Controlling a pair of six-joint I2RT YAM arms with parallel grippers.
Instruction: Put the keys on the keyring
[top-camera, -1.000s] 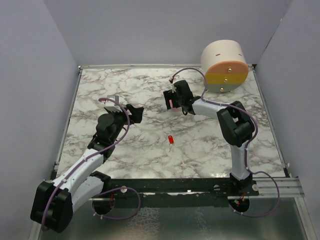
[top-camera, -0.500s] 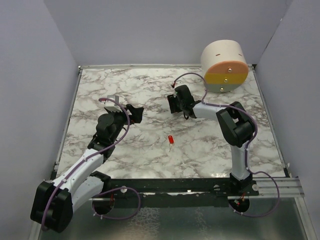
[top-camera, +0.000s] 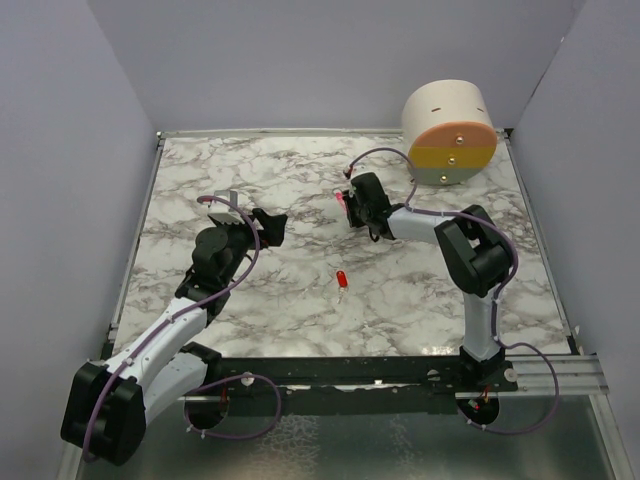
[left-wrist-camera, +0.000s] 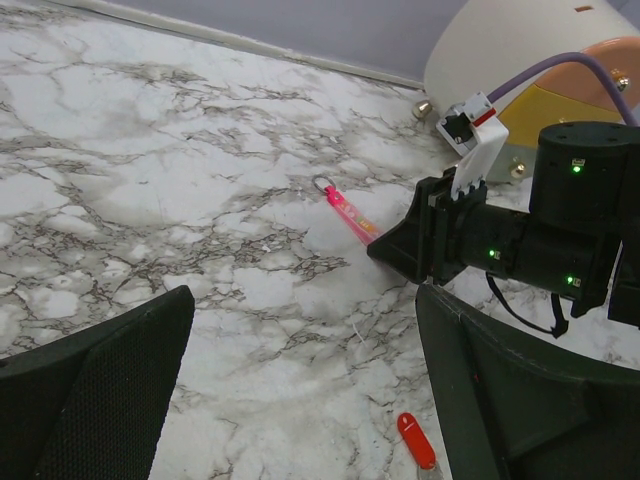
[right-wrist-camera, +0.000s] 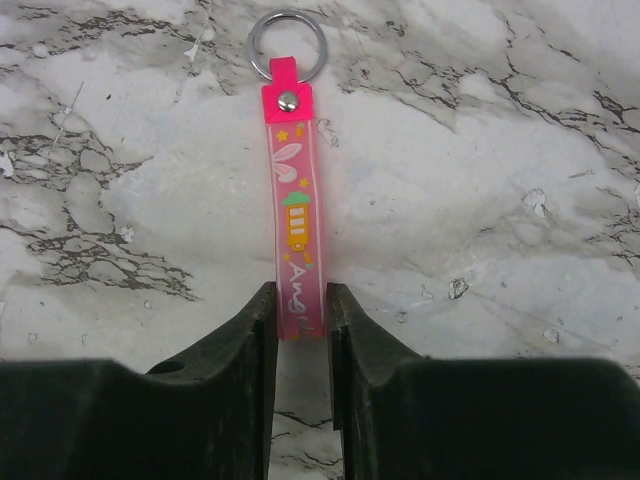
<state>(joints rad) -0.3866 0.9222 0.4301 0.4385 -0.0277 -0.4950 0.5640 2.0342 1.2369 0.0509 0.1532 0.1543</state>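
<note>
Next, the robot's left gripper will close on the pink strap's end (top-camera: 339, 196) (left-wrist-camera: 332, 193) next to the thin metal ring, opposite the strap's end at the right gripper.
The keyring lies flat on the marble: a thin metal ring (right-wrist-camera: 288, 45) on a pink strap (right-wrist-camera: 293, 220), also seen in the left wrist view (left-wrist-camera: 348, 213). My right gripper (right-wrist-camera: 299, 300) has its two fingers against both edges of the strap's near end. From above, that gripper (top-camera: 350, 205) sits low at mid-table with a bit of pink showing at its tip. The key (top-camera: 341, 281), with a red head and a short silver blade, lies alone nearer the front (left-wrist-camera: 416, 440). My left gripper (top-camera: 268, 226) hovers wide open, left of both, holding nothing (left-wrist-camera: 305, 300).
A large white cylinder with an orange and yellow face (top-camera: 450, 130) stands at the back right corner, close behind the right arm. Grey walls enclose the table on three sides. A black rail (top-camera: 350, 370) runs along the near edge.
The right gripper has slid a little right and forward onto the strap's end, and its fingers have closed in from wide open to the strap's edges. Left arm and key unmoved.
</note>
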